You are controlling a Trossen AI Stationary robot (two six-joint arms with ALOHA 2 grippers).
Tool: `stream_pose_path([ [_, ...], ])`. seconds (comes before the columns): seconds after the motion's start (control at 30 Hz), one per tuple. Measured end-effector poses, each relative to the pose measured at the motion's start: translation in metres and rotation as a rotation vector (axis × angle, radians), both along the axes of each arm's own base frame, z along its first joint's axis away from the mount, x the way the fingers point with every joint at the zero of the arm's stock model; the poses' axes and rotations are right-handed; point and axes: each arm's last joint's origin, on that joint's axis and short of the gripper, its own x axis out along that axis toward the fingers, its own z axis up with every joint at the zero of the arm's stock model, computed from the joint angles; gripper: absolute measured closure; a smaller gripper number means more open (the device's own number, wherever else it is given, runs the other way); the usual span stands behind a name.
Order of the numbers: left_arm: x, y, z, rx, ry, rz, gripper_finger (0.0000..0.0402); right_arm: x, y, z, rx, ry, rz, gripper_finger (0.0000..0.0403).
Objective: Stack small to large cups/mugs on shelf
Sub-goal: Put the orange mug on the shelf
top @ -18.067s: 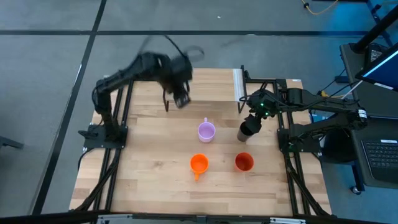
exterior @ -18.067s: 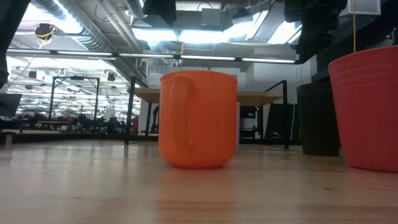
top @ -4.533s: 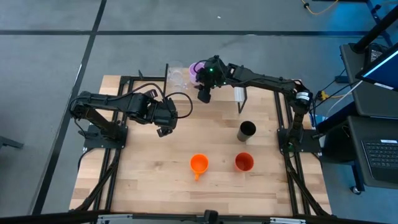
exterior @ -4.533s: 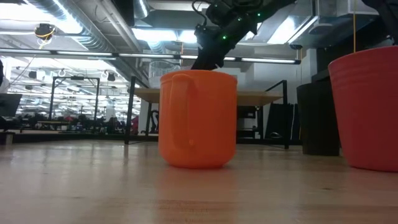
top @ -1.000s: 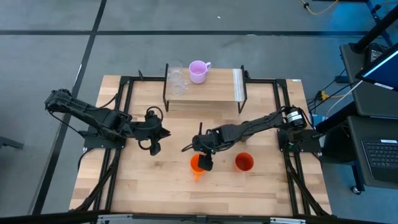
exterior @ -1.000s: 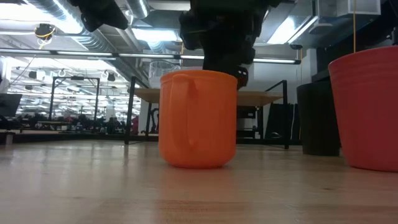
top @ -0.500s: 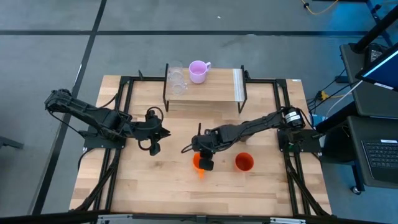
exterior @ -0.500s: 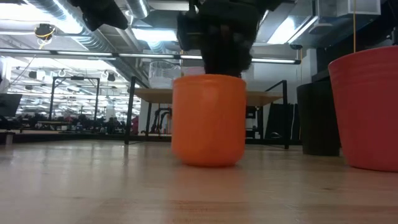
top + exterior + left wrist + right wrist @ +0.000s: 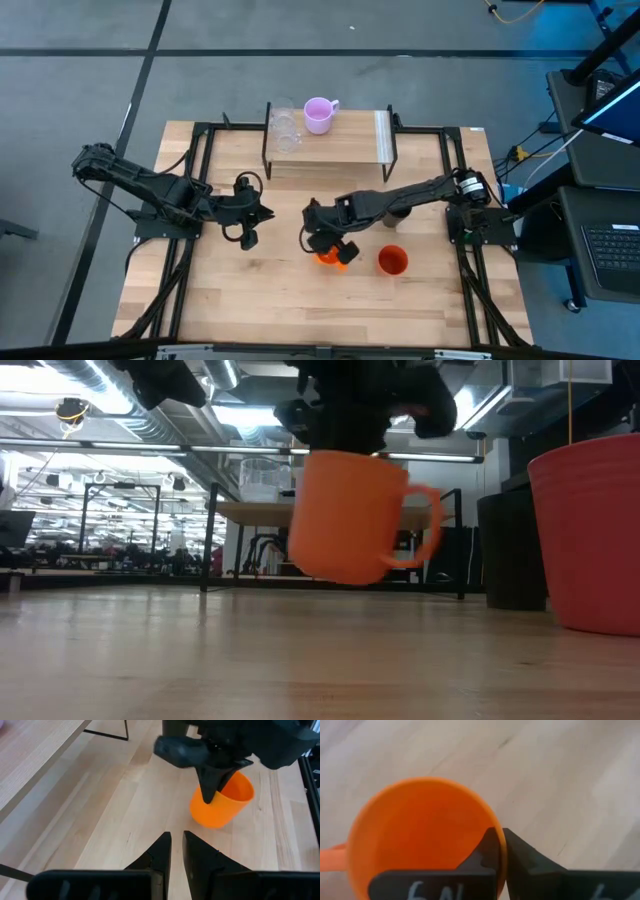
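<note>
The orange handled mug hangs at a tilt from its rim opposite the handle, so the robot's right gripper needs to stand it upright and grip the mug's rim nearer the handle [image 9: 400,466].
My right gripper [image 9: 327,243] is shut on the orange handled mug [image 9: 350,518], which hangs tilted just above the tabletop, its handle [image 9: 426,528] off to one side. My left gripper [image 9: 247,232] waits at the table's left, slightly open with nothing between its fingers [image 9: 161,851]. The orange-red cup [image 9: 392,261] stands on its base on the tabletop to the mug's right. My right arm partly covers the black cup [image 9: 399,212]. A lilac mug [image 9: 319,115] and clear glasses [image 9: 285,129] stand on the shelf [image 9: 340,152] at the far edge. My right gripper pinches the mug's rim [image 9: 496,836] on the side opposite the handle, one finger inside the mug and one outside. The fingers [image 9: 212,786] come from above, pointing down. The mug is lifted clear of the table and hangs tilted, its mouth up.
The shelf stands on black wire legs [image 9: 388,160] with a white strip [image 9: 381,133] at its right end. Bare tabletop [image 9: 250,300] lies near the front edge and at the left.
My right gripper has shut on the orange mug's rim and gone up and a little toward the far edge. The mug has left the table, tipped, and turned part-way so that its handle points to the front right instead of to the front.
</note>
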Motion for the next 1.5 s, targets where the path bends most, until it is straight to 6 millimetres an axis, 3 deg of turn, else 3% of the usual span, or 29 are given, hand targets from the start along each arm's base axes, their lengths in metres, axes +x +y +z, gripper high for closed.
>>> stream_pose_path([
  [0.2,0.000,0.000,0.000,0.000,0.000,0.000,0.0360,-0.002,0.005,-0.005,0.054,0.027,0.232,0.0393],
  [0.37,0.000,0.000,0.000,0.000,0.000,0.000,0.0360,-0.003,0.010,-0.007,0.119,0.038,0.253,0.0393],
  [0.6,0.000,0.000,0.000,0.000,0.000,0.000,0.0360,-0.001,0.016,-0.028,0.089,0.100,0.264,0.0393],
  [0.7,0.000,0.000,0.000,0.000,0.000,0.000,0.0360,0.000,0.017,-0.030,0.053,0.101,0.218,0.0382],
  [1.0,0.000,0.000,0.000,0.000,0.000,0.000,0.0360,0.002,0.017,-0.030,0.060,0.096,0.126,0.0272],
  [1.17,0.000,0.000,0.000,-0.001,0.000,0.000,0.0360,0.001,0.016,-0.024,0.042,0.083,0.076,0.0233],
  [1.5,0.000,0.000,0.000,-0.001,0.002,-0.001,0.0360,-0.005,0.015,-0.010,0.223,0.221,-0.425,0.0222],
])
